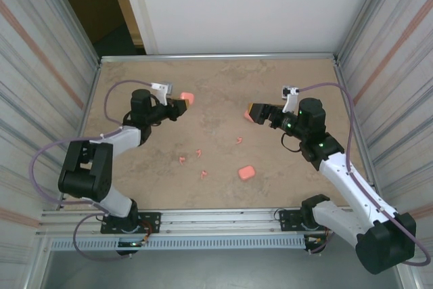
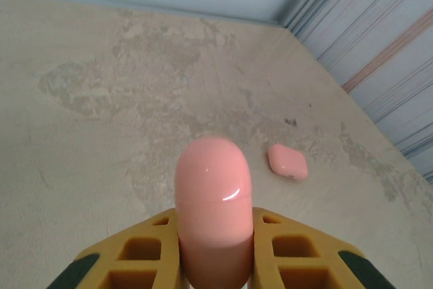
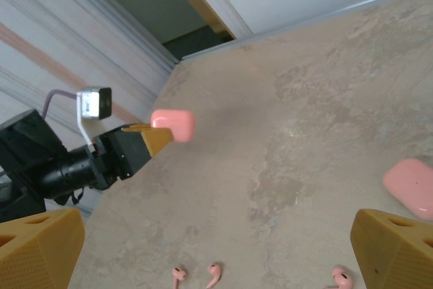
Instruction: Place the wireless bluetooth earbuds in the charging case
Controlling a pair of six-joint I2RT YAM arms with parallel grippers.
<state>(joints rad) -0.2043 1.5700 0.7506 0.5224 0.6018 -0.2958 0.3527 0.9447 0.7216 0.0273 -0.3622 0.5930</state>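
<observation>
Next, I let go of the pink rounded charging case with my left gripper on the bare table [image 1: 197, 118] [image 2: 132, 224] behind the loose pink earbuds.
My left gripper [image 1: 180, 105] is shut on a pink rounded charging case [image 1: 187, 98], held above the table at the left rear. In the left wrist view the case [image 2: 213, 194] sticks up between the yellow fingers [image 2: 135, 255], its lid seam closed. My right gripper [image 1: 255, 112] hovers open at the right, facing the left one, with nothing between its fingers [image 3: 40, 248]. Several tiny pink earbuds [image 1: 183, 159] lie loose on the table between the arms. The right wrist view has three of these earbuds [image 3: 214, 274] along its bottom edge.
A second pink case [image 1: 246, 172] lies flat on the table near the front centre; a third, by my right gripper's fingertips, appears in the left wrist view and at the right edge of the right wrist view [image 3: 411, 187]. Striped walls [image 1: 40, 65] enclose both sides of the table.
</observation>
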